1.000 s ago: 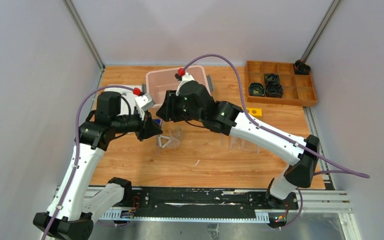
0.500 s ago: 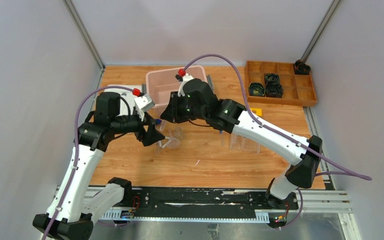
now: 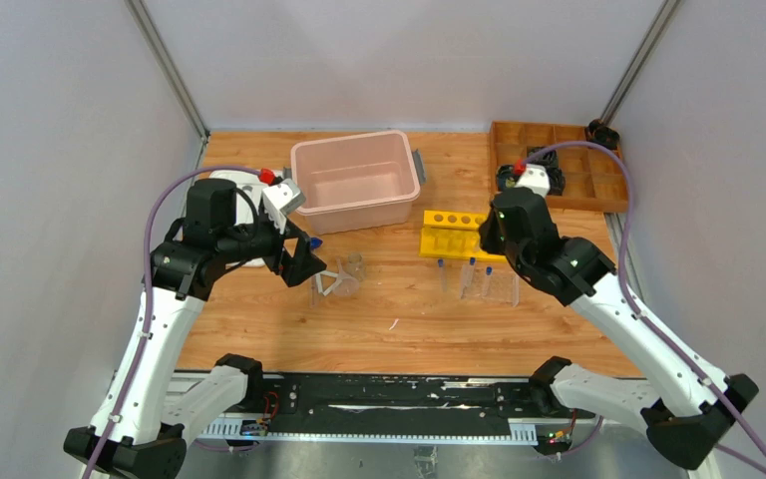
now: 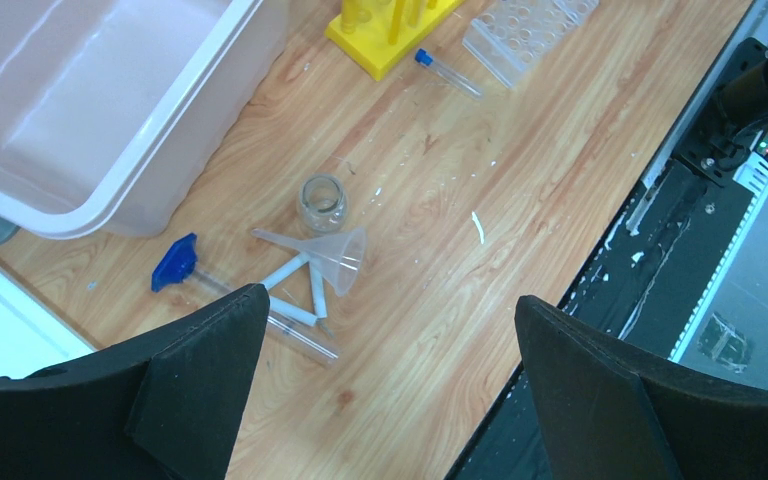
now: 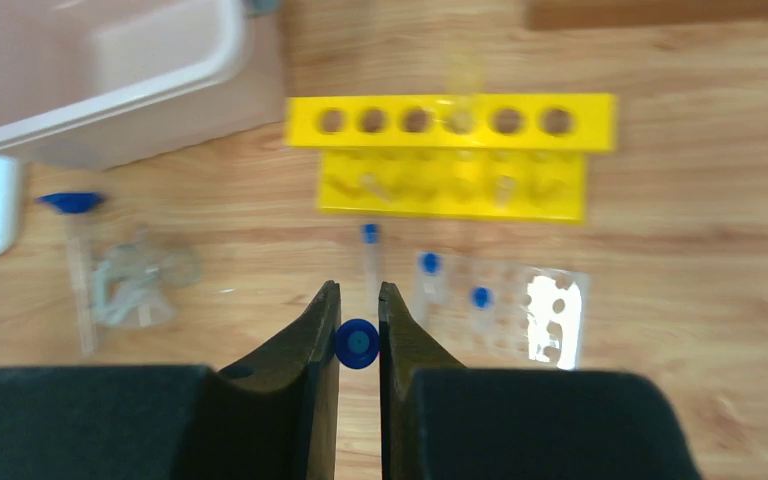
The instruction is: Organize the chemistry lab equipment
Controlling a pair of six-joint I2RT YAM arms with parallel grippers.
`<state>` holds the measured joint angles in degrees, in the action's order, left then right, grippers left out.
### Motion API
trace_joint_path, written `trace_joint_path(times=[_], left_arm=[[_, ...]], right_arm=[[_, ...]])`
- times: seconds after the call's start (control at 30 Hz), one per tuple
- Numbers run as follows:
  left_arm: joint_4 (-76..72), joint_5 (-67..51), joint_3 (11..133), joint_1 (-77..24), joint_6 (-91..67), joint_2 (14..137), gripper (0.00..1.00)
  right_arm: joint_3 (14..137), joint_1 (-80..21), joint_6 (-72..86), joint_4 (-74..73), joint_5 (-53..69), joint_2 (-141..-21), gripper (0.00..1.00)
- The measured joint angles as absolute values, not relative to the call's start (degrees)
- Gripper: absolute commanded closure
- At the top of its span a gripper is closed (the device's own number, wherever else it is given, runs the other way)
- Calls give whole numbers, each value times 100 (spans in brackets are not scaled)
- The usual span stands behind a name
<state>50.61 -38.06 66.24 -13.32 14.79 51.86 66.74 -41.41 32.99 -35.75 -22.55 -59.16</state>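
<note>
The blue-capped tube will go down in the empty end of the clear rack (image 3: pixel 506 282) (image 5: pixel 551 314), placed there by my right gripper.
My right gripper (image 5: pixel 357 290) is shut on a small clear tube by its blue cap (image 5: pixel 357 343). It hangs over the table in front of the yellow six-hole rack (image 5: pixel 450 155), beside the clear rack (image 5: pixel 505 305), which holds two blue-capped tubes. Another capped tube (image 5: pixel 370 250) lies between the racks. My left gripper (image 4: pixel 390 300) stands wide open and empty above the funnel (image 4: pixel 335 258). By the funnel are a small clear beaker (image 4: pixel 322 200) and a long clear tube with a blue top (image 4: pixel 175 262). From above, the left gripper (image 3: pixel 304 261) is left of the funnel (image 3: pixel 334 284) and the right gripper (image 3: pixel 486 239) is over the yellow rack (image 3: pixel 456 235).
A pink bin (image 3: pixel 355 180) stands behind the funnel. A brown wooden tray (image 3: pixel 559 170) with black ring parts sits at the back right. A white object (image 3: pixel 234 185) lies at the far left. The black rail (image 3: pixel 399 394) runs along the near edge.
The left gripper opened wide. The right arm swung away from the left gripper, rightwards from in front of the pink bin to over the racks, its jaws closing on the blue-capped tube.
</note>
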Motion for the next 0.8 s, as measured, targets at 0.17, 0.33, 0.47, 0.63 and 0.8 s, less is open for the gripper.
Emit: trace_joint_path(times=[0.17,0.33,0.47,0.63,0.8], left_arm=[[5089,-3680,6648,-1332,1455,5242,0],[5124,-3616,6652,-1332,1450,5251,0],[5137,-3577,6654,-1332,1450,5251,0],[5155,-3548,6654,-1332,1452,5251,0],[5159,-3531,6654,-1332,1452,5249,0]], right_arm=[[5826,-3420,3297,-3964,-2915,-5315,100],[5162,-3170,3352,-4051,-3245,-5295,100],[4888,-3120,3378,-3953,-3354,-5533,100],[4598,-3094,3424,-3653,-3505,-5754,100],[4272,-3046,3489,-3315,-3581,-5839,100]])
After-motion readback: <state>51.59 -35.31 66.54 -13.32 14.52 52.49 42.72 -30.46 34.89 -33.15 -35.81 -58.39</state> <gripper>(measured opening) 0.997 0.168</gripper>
